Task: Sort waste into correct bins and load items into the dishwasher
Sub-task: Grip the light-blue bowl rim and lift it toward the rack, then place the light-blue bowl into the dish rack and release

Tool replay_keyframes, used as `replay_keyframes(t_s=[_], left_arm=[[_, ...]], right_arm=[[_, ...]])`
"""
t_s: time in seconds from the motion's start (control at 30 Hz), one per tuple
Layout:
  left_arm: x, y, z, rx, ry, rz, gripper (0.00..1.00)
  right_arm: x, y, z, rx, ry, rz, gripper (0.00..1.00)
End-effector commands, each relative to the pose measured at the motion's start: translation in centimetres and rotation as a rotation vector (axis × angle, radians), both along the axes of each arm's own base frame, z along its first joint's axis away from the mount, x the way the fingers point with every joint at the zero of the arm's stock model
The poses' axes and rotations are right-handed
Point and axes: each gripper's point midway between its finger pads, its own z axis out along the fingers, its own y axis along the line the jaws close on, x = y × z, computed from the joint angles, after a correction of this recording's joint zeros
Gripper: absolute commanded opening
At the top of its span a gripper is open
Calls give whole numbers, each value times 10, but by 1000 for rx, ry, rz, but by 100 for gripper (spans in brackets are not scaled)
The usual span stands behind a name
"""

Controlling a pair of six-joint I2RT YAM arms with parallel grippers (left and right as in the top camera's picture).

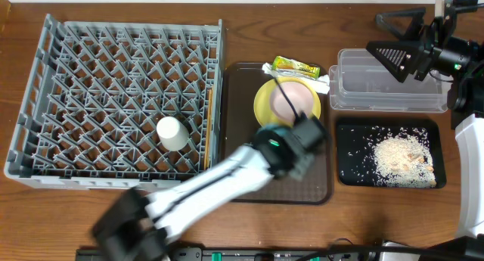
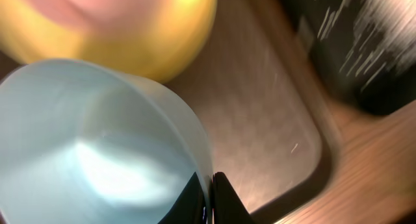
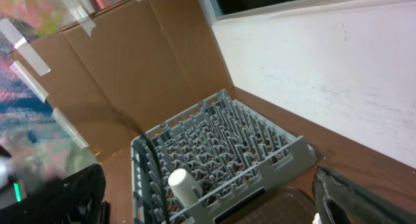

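Next, I release the light-blue cup, now over the brown tray, from my left gripper in the grey dish rack (image 1: 196,82), setting it just behind the white cup.
My left gripper (image 1: 293,142) is over the brown tray (image 1: 318,187), just in front of the yellow bowl (image 1: 287,102), which holds something pink. In the left wrist view its fingers (image 2: 211,199) are shut on the rim of a light-blue cup (image 2: 97,146), with the yellow bowl (image 2: 156,29) behind it. A white cup (image 1: 172,132) stands in the grey dish rack (image 1: 113,49). My right gripper (image 1: 408,45) is open and empty, raised at the far right above the clear container (image 1: 389,94). Its view shows the rack (image 3: 221,146) and the white cup (image 3: 182,185).
A yellow-green wrapper (image 1: 295,65) lies at the tray's far edge behind the bowl. A black tray (image 1: 355,140) with scattered rice (image 1: 401,155) sits at the right, in front of the clear container. A cardboard wall (image 3: 130,68) stands to the left of the rack.
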Motion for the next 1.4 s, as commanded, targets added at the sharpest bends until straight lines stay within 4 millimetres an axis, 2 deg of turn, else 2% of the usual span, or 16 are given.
replay_keyframes(t_s=[0.0, 0.13, 0.23, 0.33, 0.47, 0.57, 0.6, 0.63, 0.8, 1.1, 1.3, 1.37], left_arm=[[40, 41, 104, -222, -157, 133, 8], [61, 89, 156, -444, -149, 204, 8], [75, 117, 183, -660, -82, 185, 8], [85, 140, 199, -855, 8, 137, 8], [101, 167, 205, -1076, 149, 66, 8], [117, 187, 192, -1228, 302, 10, 8], [131, 197, 172, -1245, 365, 84, 8], [151, 213, 141, -1264, 416, 163, 8], [168, 228, 103, -1285, 490, 252, 8], [178, 232, 66, -1296, 569, 316, 8], [189, 255, 51, -1250, 507, 418, 8], [192, 262, 47, -1233, 487, 447, 13]], right_arm=[[1, -3, -1, 2, 5, -7, 99], [1, -3, -1, 2, 5, -7, 99], [1, -3, -1, 2, 5, -7, 99], [1, -3, -1, 2, 5, -7, 99], [1, -3, -1, 2, 5, -7, 99], [1, -3, -1, 2, 5, -7, 99], [1, -3, -1, 2, 5, -7, 99], [1, -3, -1, 2, 5, -7, 99], [1, -3, -1, 2, 5, -7, 99], [1, -3, -1, 2, 5, -7, 99], [1, -3, -1, 2, 5, -7, 99], [1, -3, -1, 2, 5, -7, 99]])
